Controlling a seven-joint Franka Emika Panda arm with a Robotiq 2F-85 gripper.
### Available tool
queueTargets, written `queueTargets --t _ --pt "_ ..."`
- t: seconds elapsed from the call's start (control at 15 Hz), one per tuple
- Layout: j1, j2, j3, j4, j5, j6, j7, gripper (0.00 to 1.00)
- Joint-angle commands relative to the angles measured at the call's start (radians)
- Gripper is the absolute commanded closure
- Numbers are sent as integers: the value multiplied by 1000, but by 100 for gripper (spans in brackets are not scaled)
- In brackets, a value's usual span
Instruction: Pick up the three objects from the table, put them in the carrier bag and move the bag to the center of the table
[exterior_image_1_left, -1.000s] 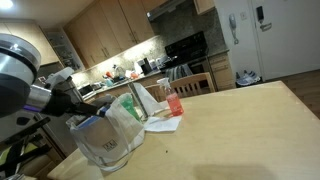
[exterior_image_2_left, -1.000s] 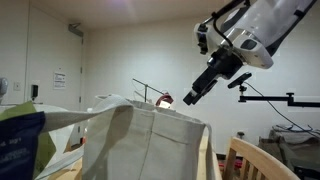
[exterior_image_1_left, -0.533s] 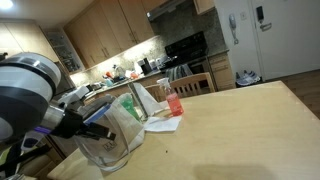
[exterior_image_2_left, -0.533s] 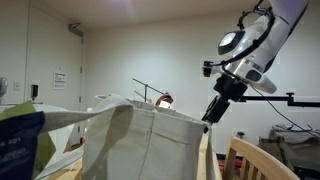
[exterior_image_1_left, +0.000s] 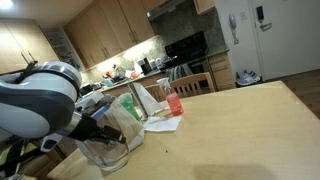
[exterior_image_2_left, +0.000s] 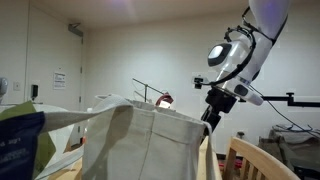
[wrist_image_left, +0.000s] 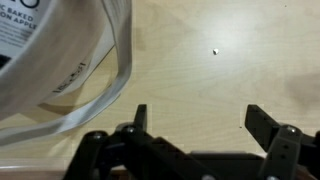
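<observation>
Next, the gripper moves to the carrier bag's loose handle loop (wrist_image_left: 124, 68) and closes there, because the bag needs to be moved.
The carrier bag (exterior_image_1_left: 104, 140) stands open on the table (exterior_image_1_left: 230, 130), whitish and crinkly. It fills the foreground of an exterior view (exterior_image_2_left: 130, 140), and its printed side and a handle loop show in the wrist view (wrist_image_left: 70, 50). My gripper (wrist_image_left: 200, 122) hovers open over bare table just beside the bag, nothing between its fingers. In an exterior view the gripper (exterior_image_2_left: 207, 117) dips behind the bag's far rim. Something blue and green (exterior_image_1_left: 122, 108) shows at the bag's mouth. Pale flat items (exterior_image_1_left: 162, 123) lie on the table; I cannot tell which objects they are.
A pink-red bottle (exterior_image_1_left: 175, 101) stands behind the pale items, past the bag. The arm's bulky body (exterior_image_1_left: 40, 105) blocks the near left of that view. Kitchen counters and a stove (exterior_image_1_left: 188, 50) lie beyond the table. A wooden chair back (exterior_image_2_left: 250, 158) stands at the table's side.
The arm has swung across and lowered, bringing the gripper down beside the bag. The jaws stayed open. The bag and the items on the table have not moved.
</observation>
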Motion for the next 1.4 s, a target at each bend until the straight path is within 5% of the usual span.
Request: queueTargets --t 0.0,0.27,0.73,1.0,1.33 --pt "-2 6 8 9 -25 -1 28 0" --pt "14 -1 34 60 -32 34 12 0" --pt "-97 53 323 265 -62 69 -48 0" --pt "-226 109 492 332 -117 64 -45 0" --pt "-501 259 781 384 -222 39 -69 3"
